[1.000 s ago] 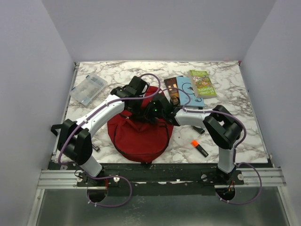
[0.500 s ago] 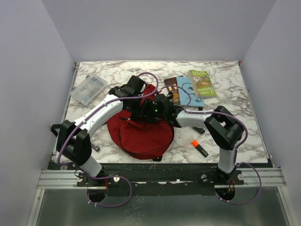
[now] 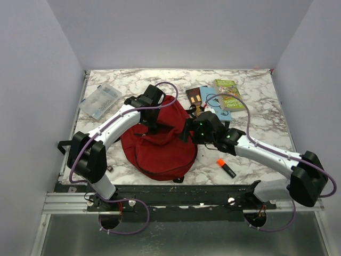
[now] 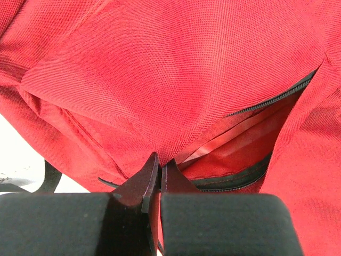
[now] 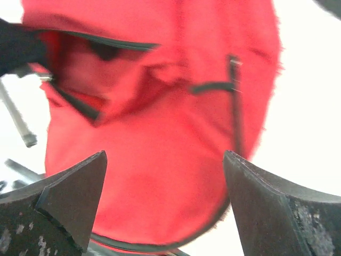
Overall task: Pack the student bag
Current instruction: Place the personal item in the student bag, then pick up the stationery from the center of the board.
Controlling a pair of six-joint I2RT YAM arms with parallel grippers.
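The robot's right gripper will next go to the orange and black marker and close on the marker's black body (image 3: 226, 167), beside its orange end.
The dark red student bag (image 3: 160, 146) lies at the table's near middle, with its curved black zipper (image 4: 277, 98) parted and the inner lining showing. My left gripper (image 3: 153, 122) is shut on a fold of the bag's red fabric (image 4: 160, 80) at the top edge of the opening and holds it up. My right gripper (image 3: 187, 130) hangs just off the bag's right side, jaws wide open and nothing between them. In the right wrist view the bag (image 5: 160, 160) fills the space below the open right gripper (image 5: 164, 162), with a black strap (image 5: 234, 106) on it.
Three books lie at the back right: a brown one (image 3: 195, 101), a light blue one (image 3: 212, 104) and a green one (image 3: 230, 94). An orange and black marker (image 3: 226, 167) rests right of the bag. A clear plastic case (image 3: 100, 101) sits at the back left.
My right gripper has opened and drawn back from the bag's opening to its right side, the arm stretching out to the right. The left gripper keeps its hold on the fabric.
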